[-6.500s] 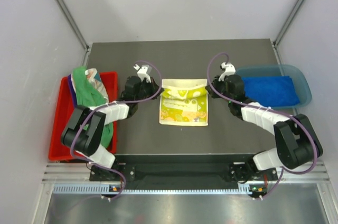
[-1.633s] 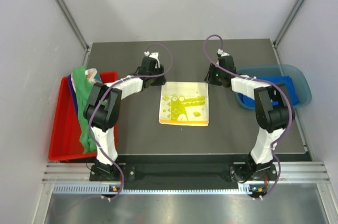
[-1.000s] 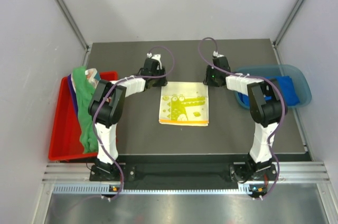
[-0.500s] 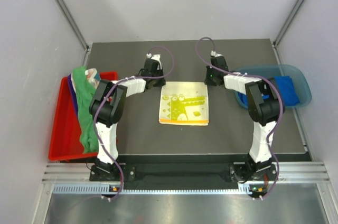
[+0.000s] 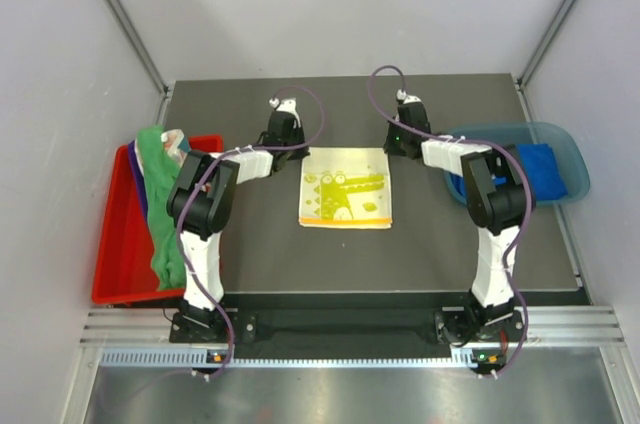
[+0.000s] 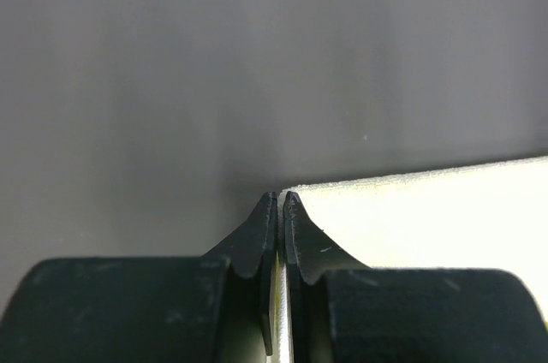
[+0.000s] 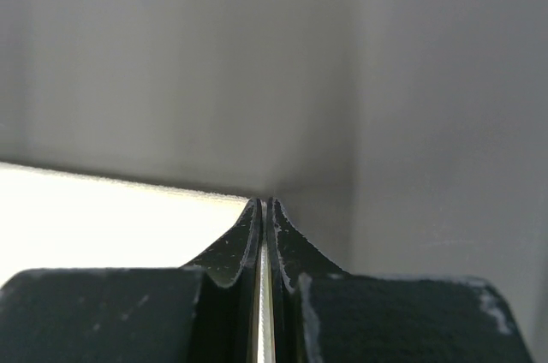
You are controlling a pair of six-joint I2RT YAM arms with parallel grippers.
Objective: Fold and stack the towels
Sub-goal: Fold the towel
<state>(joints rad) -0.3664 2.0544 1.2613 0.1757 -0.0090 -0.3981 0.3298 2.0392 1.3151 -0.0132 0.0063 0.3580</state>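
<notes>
Next, my left gripper lets go of the crocodile towel's far corner on the orange stripe's end [image 5: 303, 222] nearest the red tray.
The pale yellow crocodile towel [image 5: 346, 188] lies flat at the table's middle. My left gripper [image 5: 297, 147] is shut on its far left corner; in the left wrist view [image 6: 280, 199] the cloth [image 6: 411, 217] is pinched between the jaws. My right gripper [image 5: 393, 149] is shut on its far right corner, as the right wrist view [image 7: 264, 204] shows, with the cloth [image 7: 103, 217] to the left. A blue towel [image 5: 548, 166] lies in the blue bin [image 5: 575, 159]. Green, purple and white towels [image 5: 160, 179] are heaped in the red tray [image 5: 115, 244].
The red tray sits at the table's left edge, the blue bin at the right edge. Grey walls close in the back and sides. Both arms reach out along the towel's sides.
The towel was folded in half, its far part brought over the near part. Both grippers moved to its far corners, and in the last half second pulled it slightly farther back.
</notes>
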